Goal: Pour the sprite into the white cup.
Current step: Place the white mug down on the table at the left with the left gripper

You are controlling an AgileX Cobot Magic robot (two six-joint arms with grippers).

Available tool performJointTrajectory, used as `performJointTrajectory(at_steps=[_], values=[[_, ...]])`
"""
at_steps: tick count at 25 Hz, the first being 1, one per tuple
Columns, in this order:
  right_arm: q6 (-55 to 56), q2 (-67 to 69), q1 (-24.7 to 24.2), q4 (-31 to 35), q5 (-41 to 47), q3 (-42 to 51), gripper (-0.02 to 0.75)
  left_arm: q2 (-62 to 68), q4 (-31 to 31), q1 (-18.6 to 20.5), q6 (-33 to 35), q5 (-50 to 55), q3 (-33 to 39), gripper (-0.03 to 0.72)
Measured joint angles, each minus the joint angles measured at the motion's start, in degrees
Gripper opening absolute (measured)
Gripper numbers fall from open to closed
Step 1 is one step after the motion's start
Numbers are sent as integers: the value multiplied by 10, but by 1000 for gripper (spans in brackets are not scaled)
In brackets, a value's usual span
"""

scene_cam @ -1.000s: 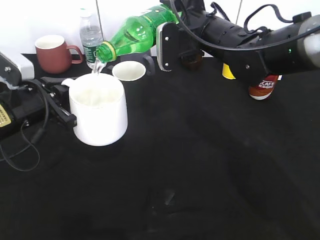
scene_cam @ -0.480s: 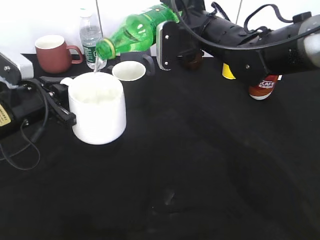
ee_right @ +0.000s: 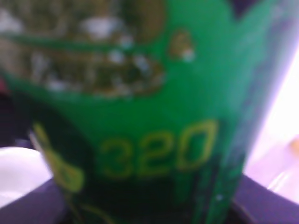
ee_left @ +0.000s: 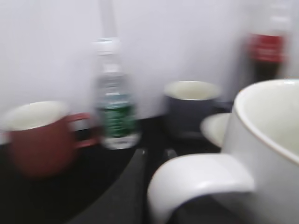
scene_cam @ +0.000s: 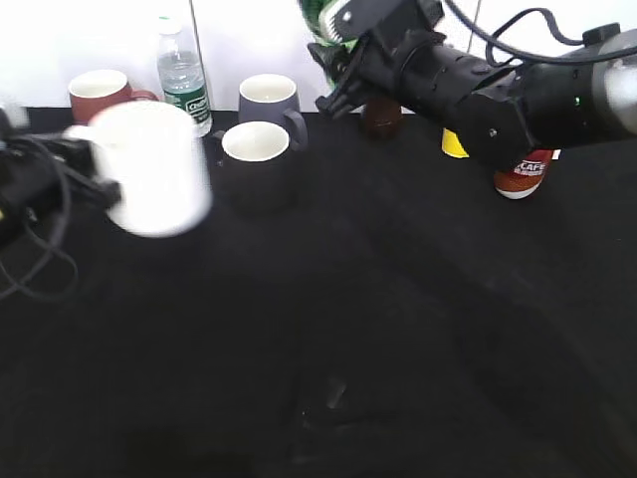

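My left gripper needs to set the white cup down and let go of it on the table (scene_cam: 153, 179) (ee_left: 100, 193), in front of the small water bottle.
The white cup (scene_cam: 149, 169) is a motion-blurred shape at the left, off the spot where it stood. My left gripper (scene_cam: 88, 171) is at its handle and shut on it. In the left wrist view the cup (ee_left: 275, 140) fills the right side, with its handle (ee_left: 201, 179) beside a dark finger (ee_left: 124, 191). Of the sprite only a green bit (scene_cam: 317, 18) shows at the top edge, held by my right gripper (scene_cam: 343, 50). Its green label (ee_right: 140, 93) fills the right wrist view. Its neck is out of view.
Along the back stand a red-brown mug (scene_cam: 95, 95), a small water bottle (scene_cam: 179, 75), a grey mug (scene_cam: 269, 100) and a dark cola bottle (scene_cam: 383, 115). A dark mug with white interior (scene_cam: 257, 159) stands in front. A yellow cup (scene_cam: 455, 144) and a red can (scene_cam: 525, 174) are behind my right arm.
The sprite has swung up from its tilted pouring pose over the cup and the stream has stopped. The white cup has moved left and up with my left gripper.
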Motion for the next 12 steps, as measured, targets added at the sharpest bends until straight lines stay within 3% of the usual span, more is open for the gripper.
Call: performJointTrajectory(at_steps=[6,12], values=[[93,0,0,0,8,0,377,115,-22,103,-9,0,-129,65],[95,0,0,1,25,0,376,305,16,105,-32,0,-328,65]])
